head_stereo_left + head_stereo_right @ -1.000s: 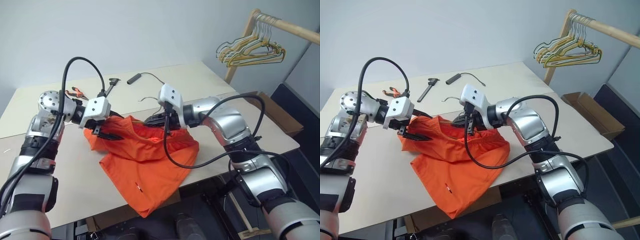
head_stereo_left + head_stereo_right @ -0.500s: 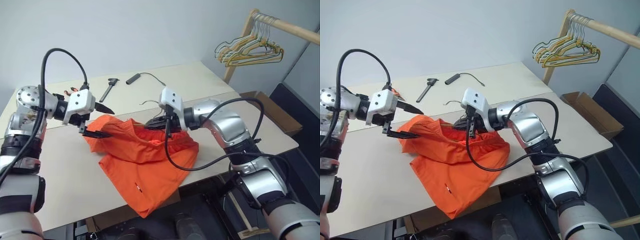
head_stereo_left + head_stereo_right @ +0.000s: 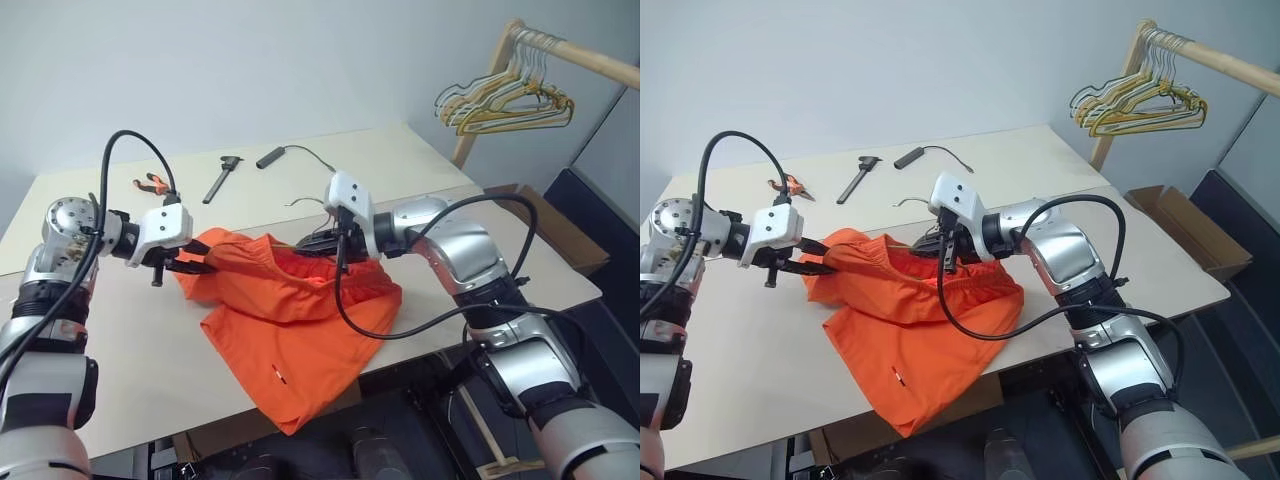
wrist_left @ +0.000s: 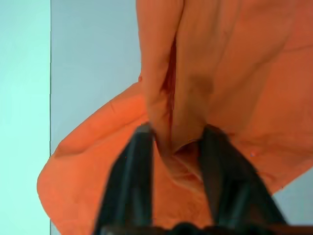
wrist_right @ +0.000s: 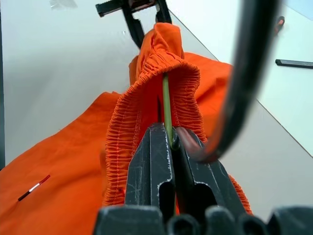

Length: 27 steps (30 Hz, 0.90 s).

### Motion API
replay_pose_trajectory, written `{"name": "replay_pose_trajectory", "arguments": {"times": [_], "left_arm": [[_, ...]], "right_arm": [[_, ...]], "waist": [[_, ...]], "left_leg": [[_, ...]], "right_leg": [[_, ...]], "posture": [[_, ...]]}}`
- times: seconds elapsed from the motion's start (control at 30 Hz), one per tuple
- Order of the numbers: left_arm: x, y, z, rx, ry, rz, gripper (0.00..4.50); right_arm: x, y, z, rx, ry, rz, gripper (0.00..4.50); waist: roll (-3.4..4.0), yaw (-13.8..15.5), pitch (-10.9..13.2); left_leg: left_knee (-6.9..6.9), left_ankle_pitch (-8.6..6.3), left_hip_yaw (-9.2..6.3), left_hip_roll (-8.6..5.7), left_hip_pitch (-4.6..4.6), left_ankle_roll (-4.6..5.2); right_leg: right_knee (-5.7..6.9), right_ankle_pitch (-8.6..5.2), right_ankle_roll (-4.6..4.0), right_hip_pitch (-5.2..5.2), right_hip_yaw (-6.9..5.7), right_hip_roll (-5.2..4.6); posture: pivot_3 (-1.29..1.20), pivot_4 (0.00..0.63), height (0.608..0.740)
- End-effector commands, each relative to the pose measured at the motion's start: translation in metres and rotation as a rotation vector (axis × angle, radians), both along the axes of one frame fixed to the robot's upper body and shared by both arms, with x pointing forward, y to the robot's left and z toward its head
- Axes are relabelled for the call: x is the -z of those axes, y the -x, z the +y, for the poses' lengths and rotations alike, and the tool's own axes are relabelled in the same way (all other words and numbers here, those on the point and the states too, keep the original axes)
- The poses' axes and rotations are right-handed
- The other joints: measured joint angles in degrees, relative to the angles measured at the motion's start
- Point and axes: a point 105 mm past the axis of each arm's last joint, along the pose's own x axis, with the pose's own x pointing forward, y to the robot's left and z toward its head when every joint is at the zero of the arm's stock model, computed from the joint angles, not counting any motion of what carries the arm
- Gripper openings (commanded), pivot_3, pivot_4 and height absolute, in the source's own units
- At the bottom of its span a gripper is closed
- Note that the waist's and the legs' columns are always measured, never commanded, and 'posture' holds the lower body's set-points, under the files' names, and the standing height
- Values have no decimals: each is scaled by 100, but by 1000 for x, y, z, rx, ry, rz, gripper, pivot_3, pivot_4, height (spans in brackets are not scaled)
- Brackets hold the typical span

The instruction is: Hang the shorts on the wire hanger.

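Observation:
The waistband of the shorts bunches up around the hanger's wire, so next my left gripper grabs the shorts' fold farther from the waistband (image 4: 181, 182) and pulls it tight.
The orange shorts (image 3: 290, 320) lie crumpled on the table (image 3: 130, 350), one leg hanging over its front edge, a small white tag (image 3: 277, 375) showing. My right gripper (image 3: 320, 243) is shut on the thin olive wire hanger (image 5: 167, 93), whose wire runs inside the gathered waistband (image 5: 146, 78). The hanger's curved hook (image 3: 300, 203) pokes out behind the gripper. My left gripper (image 3: 195, 265) is at the shorts' left end, shut on a fold of orange fabric (image 4: 178, 112) between its fingers (image 4: 139, 161). Most of the hanger is hidden by cloth.
A black caliper (image 3: 217, 178), orange-handled pliers (image 3: 150, 183) and a black cylinder with a cable (image 3: 270, 157) lie at the table's back. A wooden rack with bunched yellow and grey hangers (image 3: 510, 100) stands at the right, above a cardboard box (image 3: 545, 220).
My left gripper, wide open before, has partly closed around the left end of the shorts. The right gripper has kept still on the hanger.

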Motion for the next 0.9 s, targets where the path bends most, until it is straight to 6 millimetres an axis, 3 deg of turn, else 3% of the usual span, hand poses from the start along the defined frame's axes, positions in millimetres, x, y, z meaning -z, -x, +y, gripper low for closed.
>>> {"name": "replay_pose_trajectory", "arguments": {"times": [0.03, 0.23, 0.6, 0.87, 0.9], "left_arm": [[-18, -3, 0, 13, -3, -61, 69], [-30, -5, 4, 2, -13, -98, 30], [-59, 8, 8, 63, -20, -131, 30], [-42, 15, 7, 71, -32, -61, 30], [-40, 15, 6, 68, -28, -51, 275]], "right_arm": [[-18, 2, -3, -15, -39, -59, 0], [-14, 2, -5, -7, -27, -60, 0], [12, -6, -8, 58, 26, -81, 0], [-6, -4, -5, 48, -88, -44, 0], [-7, -4, -5, 44, -89, -45, 0]], "waist": [[0, -7, 0], [-1, -15, 0], [-2, -21, -2], [-2, 17, -2], [-2, 20, -2]], "left_leg": [[0, 0, 0, 0, 0, 0], [0, 0, 0, 0, 1, 0], [0, 0, 0, 1, 0, 0], [0, 0, -1, 1, 1, 0], [0, 0, -1, 0, 1, 0]], "right_leg": [[0, 0, 0, 0, 0, 0], [0, 0, 0, 1, 0, 0], [1, 0, 0, 0, 0, 1], [2, 0, 0, 2, 0, 2], [2, 0, 0, 2, 0, 2]], "posture": [[-144, 0, 740], [-139, 0, 740], [-113, 0, 740], [-116, 0, 740], [-116, 0, 740]]}}
